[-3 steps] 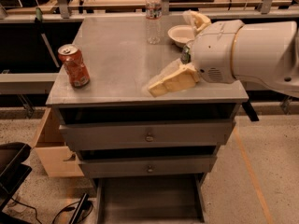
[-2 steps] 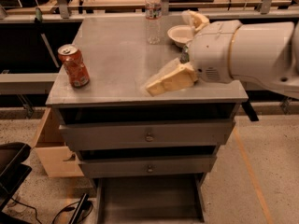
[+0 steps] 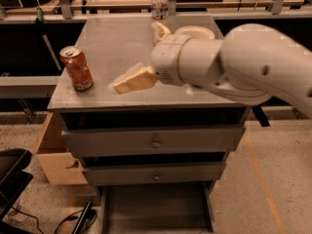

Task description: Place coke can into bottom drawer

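I move my gripper to the coke can next and close it around the can's middle (image 3: 78, 71), below its silver top.
The coke can (image 3: 76, 68), red-orange with a silver top, stands upright near the left front corner of the grey cabinet top (image 3: 122, 38). My gripper (image 3: 138, 61) is over the middle of the cabinet top, to the right of the can and apart from it. It is open and empty: one cream finger (image 3: 132, 80) points left toward the can, and the other (image 3: 161, 30) shows behind the wrist. The bottom drawer (image 3: 156, 206) is pulled out below, and its flat floor has nothing in it.
A water bottle (image 3: 159, 4) and a white bowl (image 3: 196, 32) stand at the back of the cabinet top. The two upper drawers (image 3: 155, 141) are closed. A cardboard box (image 3: 53, 155) sits on the floor left of the cabinet, with a black object (image 3: 12, 179) and cables nearby.
My arm has swung left across the cabinet top, bringing the gripper closer to the can. The can has not moved.
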`<action>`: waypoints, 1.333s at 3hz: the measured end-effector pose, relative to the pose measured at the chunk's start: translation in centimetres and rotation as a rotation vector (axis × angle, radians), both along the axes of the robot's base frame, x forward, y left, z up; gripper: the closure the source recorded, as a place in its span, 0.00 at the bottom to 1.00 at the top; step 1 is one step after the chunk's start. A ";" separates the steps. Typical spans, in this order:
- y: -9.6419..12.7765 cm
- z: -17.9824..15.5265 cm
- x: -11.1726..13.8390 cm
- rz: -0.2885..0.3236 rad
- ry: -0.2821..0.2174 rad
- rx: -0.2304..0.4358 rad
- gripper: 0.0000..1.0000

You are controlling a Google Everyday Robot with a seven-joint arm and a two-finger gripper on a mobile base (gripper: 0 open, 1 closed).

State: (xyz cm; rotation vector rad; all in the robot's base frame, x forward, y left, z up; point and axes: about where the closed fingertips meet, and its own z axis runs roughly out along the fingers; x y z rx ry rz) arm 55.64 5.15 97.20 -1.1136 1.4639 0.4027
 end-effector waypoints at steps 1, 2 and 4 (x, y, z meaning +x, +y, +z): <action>6.0 -2.5 3.8 0.039 0.040 0.074 0.00; 11.1 -4.6 7.0 0.088 0.088 0.166 0.00; 17.7 -6.6 9.5 0.164 0.132 0.276 0.18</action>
